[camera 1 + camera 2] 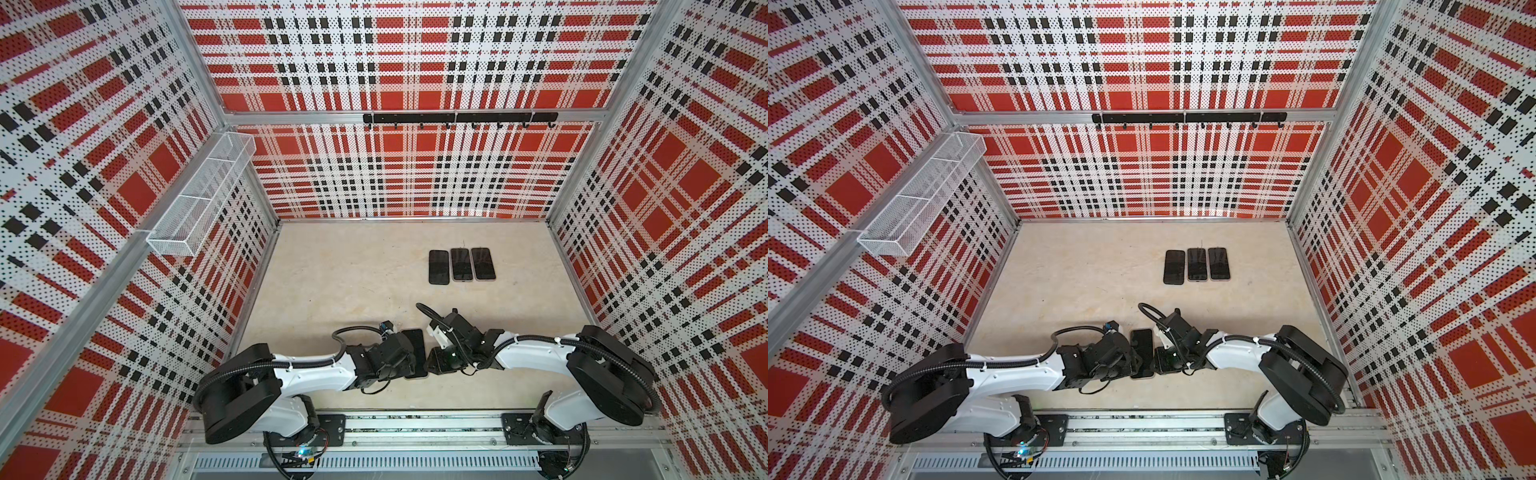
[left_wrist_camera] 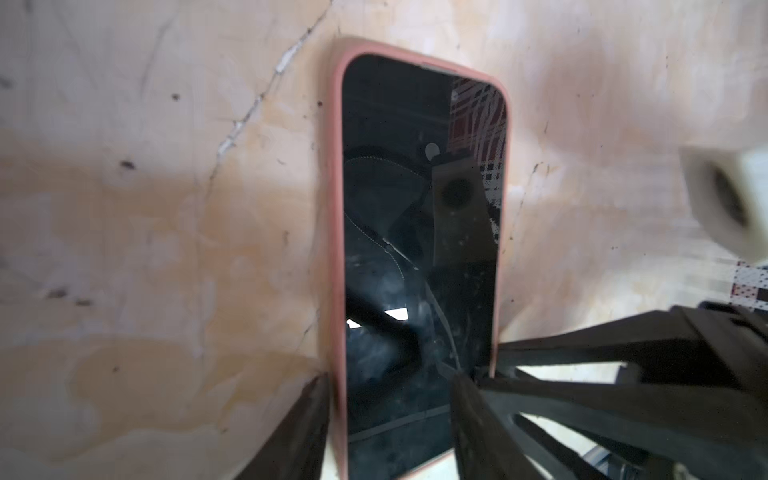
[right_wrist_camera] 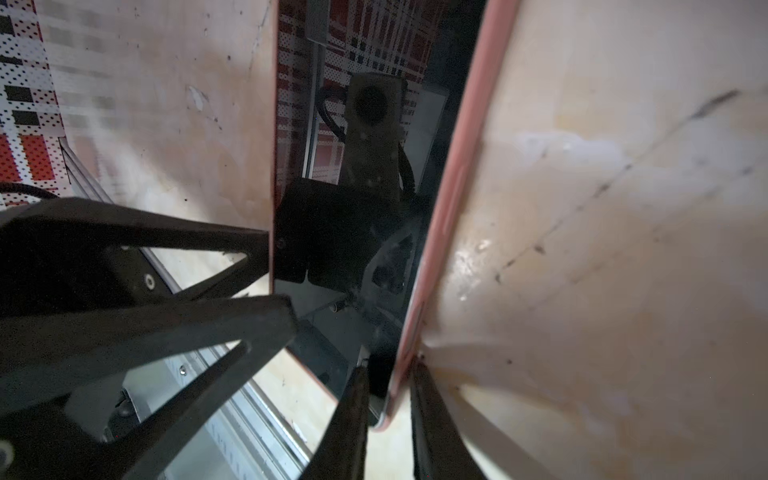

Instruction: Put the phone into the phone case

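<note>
With one finger over the phone's screen, my left gripper needs to open wider and take the phone case across both long sides [image 2: 500, 256] once my right gripper backs off.
A phone [image 2: 415, 228] with a dark screen lies face up inside a pink phone case [image 2: 337, 208] at the front middle of the table, in both top views [image 1: 415, 347] [image 1: 1141, 349]. My left gripper [image 2: 386, 399] stands half open at one end of it. One finger rests against the case's long side and the other hangs over the screen. My right gripper [image 3: 388, 386] is slightly open around the opposite long edge of the case [image 3: 457, 166] near a corner, with one finger on the screen and one outside the pink rim. In a top view the two grippers [image 1: 409, 363] [image 1: 430, 361] flank the phone.
Three more dark phones [image 1: 460, 264] lie side by side towards the back of the beige table [image 1: 332, 282]. A white mesh basket [image 1: 199, 195] hangs on the left wall and a black hook rail [image 1: 457, 118] on the back wall. Plaid walls enclose the table.
</note>
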